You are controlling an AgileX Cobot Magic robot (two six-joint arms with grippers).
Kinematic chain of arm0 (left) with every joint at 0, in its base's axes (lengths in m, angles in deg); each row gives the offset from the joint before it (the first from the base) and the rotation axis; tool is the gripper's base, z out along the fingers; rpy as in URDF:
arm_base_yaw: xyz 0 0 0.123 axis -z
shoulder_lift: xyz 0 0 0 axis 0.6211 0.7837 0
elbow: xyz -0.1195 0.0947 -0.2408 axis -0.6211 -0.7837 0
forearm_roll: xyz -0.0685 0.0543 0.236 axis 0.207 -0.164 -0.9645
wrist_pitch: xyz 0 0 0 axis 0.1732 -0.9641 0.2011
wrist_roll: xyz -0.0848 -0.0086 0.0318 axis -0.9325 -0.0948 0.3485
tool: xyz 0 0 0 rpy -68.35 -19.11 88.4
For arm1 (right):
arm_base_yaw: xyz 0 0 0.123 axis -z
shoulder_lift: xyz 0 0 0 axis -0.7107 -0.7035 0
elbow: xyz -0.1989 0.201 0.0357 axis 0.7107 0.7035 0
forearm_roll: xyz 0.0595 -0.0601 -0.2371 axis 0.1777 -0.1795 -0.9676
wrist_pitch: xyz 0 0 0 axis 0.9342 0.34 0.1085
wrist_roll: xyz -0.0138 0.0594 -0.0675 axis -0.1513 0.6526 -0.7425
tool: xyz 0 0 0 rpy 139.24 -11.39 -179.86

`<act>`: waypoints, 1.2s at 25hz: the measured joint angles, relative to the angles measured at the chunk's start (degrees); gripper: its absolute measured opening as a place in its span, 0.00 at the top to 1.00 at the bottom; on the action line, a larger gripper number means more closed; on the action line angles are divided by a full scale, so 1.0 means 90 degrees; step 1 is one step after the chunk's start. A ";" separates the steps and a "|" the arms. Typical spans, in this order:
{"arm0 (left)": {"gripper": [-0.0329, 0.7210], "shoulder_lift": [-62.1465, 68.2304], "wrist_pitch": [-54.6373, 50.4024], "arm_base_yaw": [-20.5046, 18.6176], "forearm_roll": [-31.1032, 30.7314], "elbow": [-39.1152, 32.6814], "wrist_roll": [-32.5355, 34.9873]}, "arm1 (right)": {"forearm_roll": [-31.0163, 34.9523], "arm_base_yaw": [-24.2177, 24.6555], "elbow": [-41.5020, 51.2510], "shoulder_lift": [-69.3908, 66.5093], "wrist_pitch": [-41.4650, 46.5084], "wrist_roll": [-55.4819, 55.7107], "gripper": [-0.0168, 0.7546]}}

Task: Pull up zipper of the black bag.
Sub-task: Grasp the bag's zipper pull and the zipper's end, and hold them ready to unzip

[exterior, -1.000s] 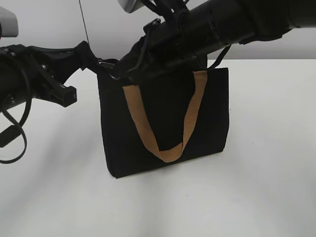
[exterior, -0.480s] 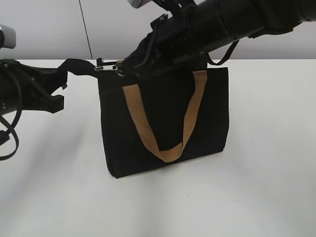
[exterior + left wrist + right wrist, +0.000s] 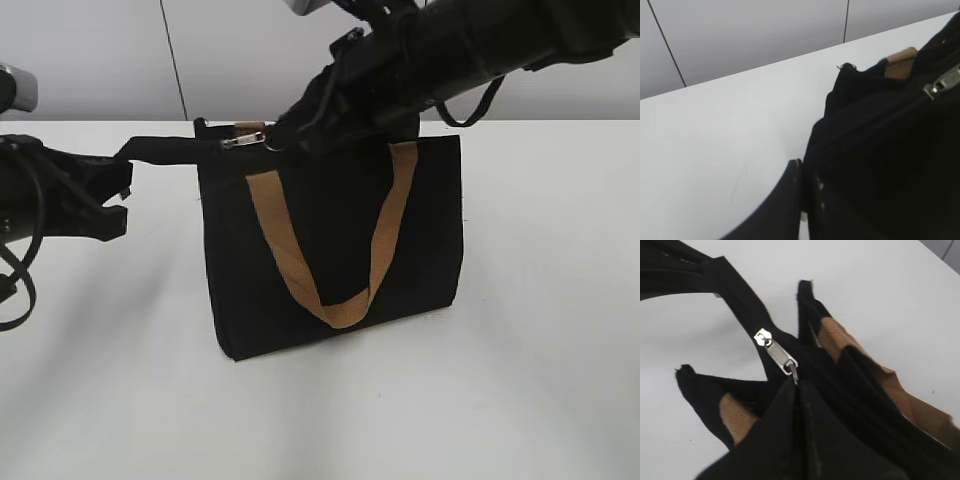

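The right gripper will let go of the pull tab, now on the bag's top rim, above the tan strap's top end nearest to my left gripper.
The black bag [image 3: 330, 240] stands upright on the white table, a tan strap loop [image 3: 385, 230] hanging on its front. The zipper's silvery pull tab [image 3: 245, 140] sits on the top rim near the bag's left corner. My right gripper [image 3: 278, 138] reaches in from the upper right and is shut on the pull tab [image 3: 776, 354]; its jaws [image 3: 797, 386] pinch the tab's ring. My left gripper [image 3: 122, 168] is shut on the black fabric tail of the zipper, stretched out to the left of the bag. In the left wrist view its jaws [image 3: 805, 172] clamp that fabric, and the pull tab [image 3: 942, 82] shows at the right.
The white table [image 3: 540, 350] stretches around the bag. A grey wall with a dark seam [image 3: 172, 50] stands behind. A loose black cable [image 3: 20, 290] hangs by the left arm. The second tan strap [image 3: 880, 377] hangs behind the bag.
My left gripper has drawn back to the left and pulled the zipper tail taut. My right gripper has moved right along the rim with the pull tab.
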 joint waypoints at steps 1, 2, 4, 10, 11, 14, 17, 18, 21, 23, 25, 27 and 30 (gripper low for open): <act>0.96 0.0000 -0.0020 0.0000 0.0000 0.0000 0.0000 | -0.0035 0.0096 0.0000 0.0008 0.0021 0.0070 0.98; 0.96 0.0000 -0.0059 0.0000 0.0000 0.0000 0.0000 | -0.0086 0.0185 0.0000 0.0025 0.0046 0.0151 0.98; 0.96 0.0000 -0.0118 0.0000 0.0006 0.0000 0.0000 | -0.0150 0.0408 0.0000 0.0098 0.0132 0.0264 0.98; 0.96 0.0000 -0.0156 0.0000 0.0012 0.0000 0.0000 | -0.0289 0.1143 0.0000 0.0273 0.0578 0.0488 0.98; 0.96 0.0000 -0.0163 0.0000 0.0012 0.0000 0.0000 | -0.0321 0.1296 0.0000 0.0303 0.0642 0.0551 0.98; 0.96 0.0000 -0.0168 0.0000 0.0012 0.0000 0.0000 | -0.0512 0.1727 0.0000 0.0367 0.0829 0.0816 0.98; 0.96 0.0000 -0.0182 0.0000 0.0012 0.0000 0.0000 | -0.0770 0.2076 0.0000 0.0367 0.1004 0.1136 0.98; 0.96 0.0000 -0.0195 0.0000 0.0012 0.0000 0.0000 | -0.0812 0.2152 0.0000 0.0367 0.1055 0.1214 0.98; 0.96 0.0000 -0.0196 0.0000 0.0018 0.0000 0.0000 | -0.0837 0.2227 0.0000 0.0375 0.1184 0.1300 0.98; 0.96 0.0000 -0.0222 0.0000 0.0018 0.0000 0.0000 | -0.0830 0.2227 0.0000 0.0395 0.1255 0.1318 0.98; 0.96 0.0000 -0.0302 0.0000 0.0064 0.0000 0.0000 | -0.0830 0.2227 0.0000 0.0417 0.1327 0.1331 0.97; 0.95 0.0000 -0.0470 0.0000 0.0146 0.0000 -0.0031 | -0.0830 0.2227 0.0000 0.0427 0.1399 0.1374 0.91; 0.84 0.0000 -0.0876 0.0000 0.0400 0.0000 -0.0275 | -0.0830 0.2227 0.0000 0.0512 0.1451 0.1489 0.69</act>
